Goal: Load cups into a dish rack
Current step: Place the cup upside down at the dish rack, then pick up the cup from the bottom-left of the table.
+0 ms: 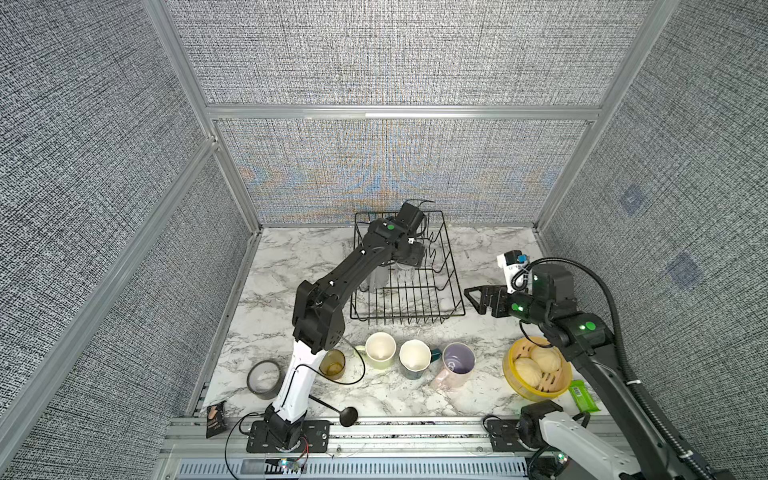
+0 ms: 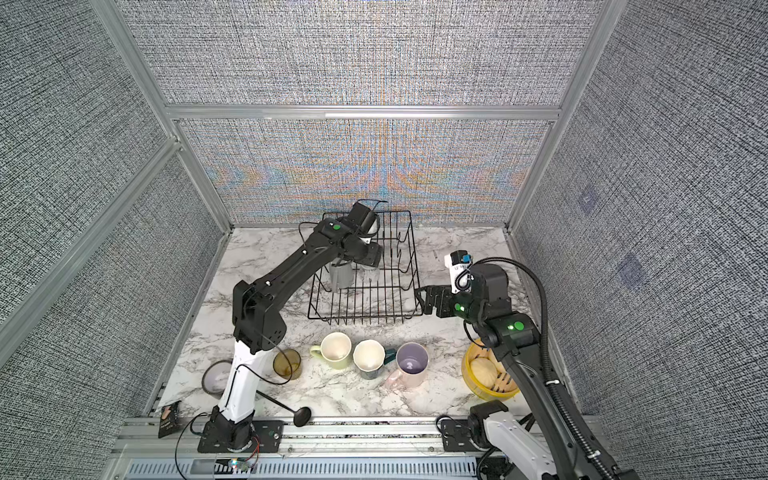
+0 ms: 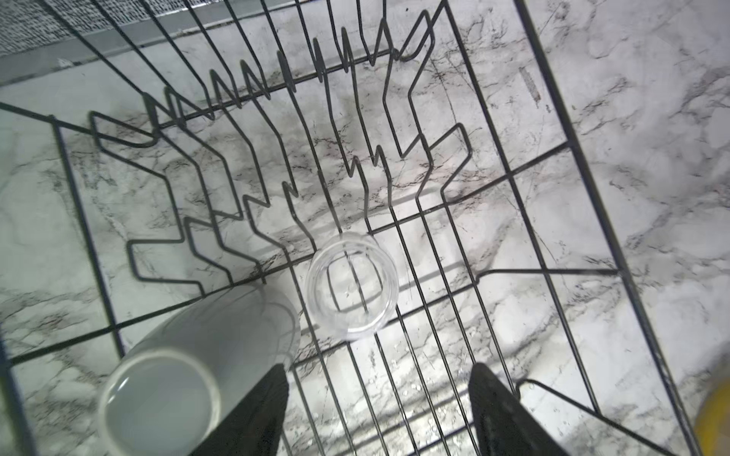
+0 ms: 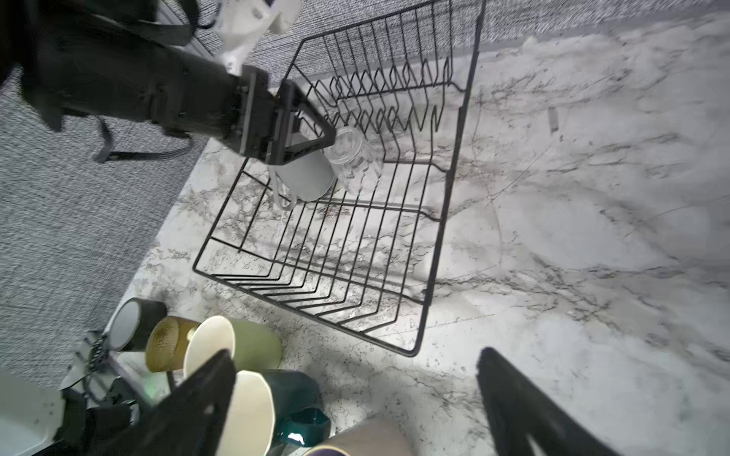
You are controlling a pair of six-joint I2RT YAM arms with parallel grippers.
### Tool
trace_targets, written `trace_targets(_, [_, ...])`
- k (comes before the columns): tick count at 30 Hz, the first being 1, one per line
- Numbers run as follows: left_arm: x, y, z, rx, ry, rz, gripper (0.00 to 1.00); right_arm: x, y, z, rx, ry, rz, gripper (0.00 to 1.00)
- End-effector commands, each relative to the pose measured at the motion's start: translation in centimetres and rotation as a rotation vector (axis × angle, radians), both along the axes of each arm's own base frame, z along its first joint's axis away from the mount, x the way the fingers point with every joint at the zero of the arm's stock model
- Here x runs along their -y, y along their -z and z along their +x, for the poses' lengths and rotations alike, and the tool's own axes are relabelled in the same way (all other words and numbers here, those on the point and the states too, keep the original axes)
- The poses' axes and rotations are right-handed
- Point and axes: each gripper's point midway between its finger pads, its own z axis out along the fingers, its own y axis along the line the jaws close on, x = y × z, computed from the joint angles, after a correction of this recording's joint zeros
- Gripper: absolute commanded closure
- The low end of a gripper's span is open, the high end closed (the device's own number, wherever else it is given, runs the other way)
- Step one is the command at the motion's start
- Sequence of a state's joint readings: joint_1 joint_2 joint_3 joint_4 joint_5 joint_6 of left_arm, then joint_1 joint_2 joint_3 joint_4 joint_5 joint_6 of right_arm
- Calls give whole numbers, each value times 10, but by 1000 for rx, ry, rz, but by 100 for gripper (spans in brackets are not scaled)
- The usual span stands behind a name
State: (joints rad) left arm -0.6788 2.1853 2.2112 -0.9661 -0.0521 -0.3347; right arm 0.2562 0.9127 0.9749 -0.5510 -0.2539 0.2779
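Observation:
The robot's right gripper should close on the side of the amber tumbler [image 4: 175, 343], because the left gripper should bring the tumbler over the dish rack.
The black wire dish rack [image 1: 432, 291] [image 2: 386, 291] stands at the back of the marble table. A grey mug [image 3: 189, 355] [image 4: 304, 177] and a clear glass [image 3: 351, 286] [image 4: 355, 162] stand inside it, side by side. My left gripper [image 3: 379, 367] [image 1: 411, 253] hangs open and empty just above them. On the table in front of the rack stand an amber tumbler [image 1: 332, 363], a yellow-green mug [image 1: 380, 349], a teal mug [image 1: 415, 359] and a pink mug [image 1: 457, 363]. My right gripper [image 1: 471, 295] [image 4: 355, 351] is open and empty beside the rack's right front corner.
A yellow steamer basket [image 1: 534, 370] with buns sits at the front right under my right arm, a green packet [image 1: 584, 395] beside it. A dark cup [image 1: 264, 376], a black ladle [image 1: 347, 415] and a small dark packet [image 1: 216, 417] lie near my left arm's base.

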Motion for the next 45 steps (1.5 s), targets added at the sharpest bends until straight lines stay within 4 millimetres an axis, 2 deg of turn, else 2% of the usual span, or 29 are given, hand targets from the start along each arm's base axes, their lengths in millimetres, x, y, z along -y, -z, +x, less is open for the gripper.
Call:
trace_targets(1, [-13,-20,-12,21,-25,-12,26,32,8,6,-21,168,-95,1])
trace_targets(2, [-19,-23,-18,27,-29,-11,26,27,5,6,-11,141,-74,1])
trace_targets(4, [-33,-34,-32,40,-45,-24,25,12,9,4,2,58,-31,1])
trace_targets(7, [-53,-31,-62,11,-63,-48,25,6,19,7,-16,42,-7,1])
trace_targets(9, [-70,-23,-83,-10,-82,-44,25,8,22,8,-49,49,-32,1])
trace_targets(13, [-121,-2,-126,-66,-176,60,26,13,32,18,-75,74,-80,1])
trace_targets(16, [-150,12,-159,-136,-217,106,26,13,32,24,-77,90,-77,1])
trace_targets(19, [-167,26,-190,-201,-246,103,27,10,31,35,-46,110,-39,1])
trace_targets(22, [-178,39,-210,-243,-288,80,27,6,25,44,-33,125,2,1])
trace_targets(29, [-199,71,-241,-343,-409,101,31,2,22,51,-20,129,27,1])
trace_targets(34, [-191,85,-254,-421,-396,59,45,5,27,46,-22,133,16,1])
trace_targets(39, [-190,99,-260,-458,-410,52,55,10,25,40,-24,144,0,1])
trace_targets(45, [-192,113,-257,-456,-418,82,60,9,21,38,-17,147,27,1])
